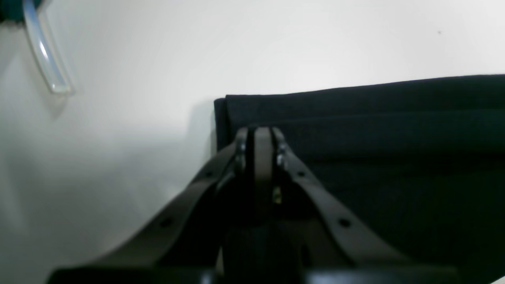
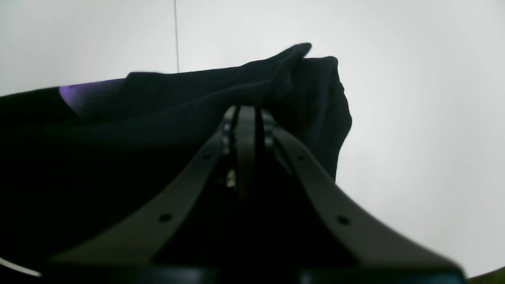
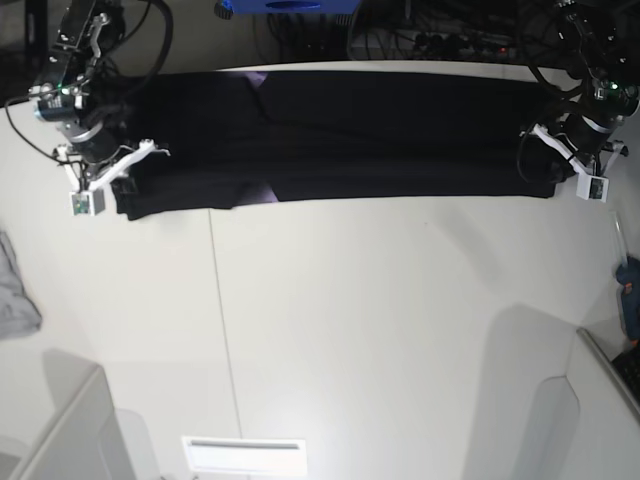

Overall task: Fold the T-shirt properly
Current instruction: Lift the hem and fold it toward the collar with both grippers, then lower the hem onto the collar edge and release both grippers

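Next, my right gripper releases the T-shirt's cloth on the band's end, midway (image 3: pixel 125 140) between its near and far edges. The T-shirt now lies across the table's near side, close to my base.
The black T-shirt (image 3: pixel 380 130) lies as a long band across the near side of the white table (image 3: pixel 380 320), close to my base. At its left end my right gripper (image 3: pixel 118 185) is shut on the cloth. In the right wrist view the T-shirt (image 2: pixel 158 118) bunches up around the closed right gripper (image 2: pixel 246 110), and a purple patch of print (image 2: pixel 75 94) shows. At the band's right end my left gripper (image 3: pixel 560 175) is shut at the near corner. The left wrist view shows the left gripper (image 1: pixel 262 132) with its jaws together on the corner of the flat, layered T-shirt (image 1: pixel 394 157).
A small grey cloth (image 3: pixel 15 290) lies at the table's left edge. A clear rod with a dark blue handle lies on the table near the left arm. Grey bins stand at the front left (image 3: pixel 60 430) and front right (image 3: pixel 600 400). Cables and a blue object (image 3: pixel 285 5) sit behind the table.
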You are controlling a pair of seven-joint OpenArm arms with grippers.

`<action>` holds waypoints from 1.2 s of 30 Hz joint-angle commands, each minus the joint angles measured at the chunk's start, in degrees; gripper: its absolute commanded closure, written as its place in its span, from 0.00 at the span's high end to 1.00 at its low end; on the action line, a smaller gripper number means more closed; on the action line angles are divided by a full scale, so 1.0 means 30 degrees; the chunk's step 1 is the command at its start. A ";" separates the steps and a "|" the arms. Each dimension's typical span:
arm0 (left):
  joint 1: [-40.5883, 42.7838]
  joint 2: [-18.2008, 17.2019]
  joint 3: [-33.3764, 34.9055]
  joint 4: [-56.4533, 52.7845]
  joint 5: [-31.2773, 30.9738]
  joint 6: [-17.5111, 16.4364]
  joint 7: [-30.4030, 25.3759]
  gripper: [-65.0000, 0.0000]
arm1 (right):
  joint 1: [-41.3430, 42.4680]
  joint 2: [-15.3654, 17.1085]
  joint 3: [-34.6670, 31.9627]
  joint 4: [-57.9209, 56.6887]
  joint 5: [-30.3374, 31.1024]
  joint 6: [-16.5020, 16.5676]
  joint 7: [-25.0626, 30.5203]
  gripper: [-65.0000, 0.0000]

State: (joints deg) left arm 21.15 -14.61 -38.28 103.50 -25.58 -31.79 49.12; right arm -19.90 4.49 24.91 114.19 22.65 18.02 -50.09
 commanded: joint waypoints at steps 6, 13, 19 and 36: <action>-0.0031 -0.0331 -0.0148 0.0356 -0.0131 -0.0055 -0.0360 0.00 | -0.0268 -0.0105 0.0269 0.0515 0.0141 0.0044 0.0534 0.00; -0.0001 -0.0331 -0.0148 0.0327 -0.0073 -0.0055 -0.0360 0.00 | -0.0854 -0.0340 0.1823 0.0574 0.2397 0.0044 0.0358 0.00; 0.0145 -0.0331 -0.0148 0.0327 -0.0014 -0.0055 -0.0360 0.00 | -0.1791 -0.0428 0.1910 0.0603 0.2895 0.0015 0.0329 0.00; 0.1083 -0.0360 -0.0001 0.0297 0.0074 -0.0026 -0.0360 0.00 | -0.3257 -0.0486 0.1793 0.0251 0.2778 -0.0073 0.0387 0.00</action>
State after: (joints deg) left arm 23.88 -14.72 -38.00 103.50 -25.17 -31.77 48.90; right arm -29.58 2.63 30.15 114.37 30.72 17.93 -50.09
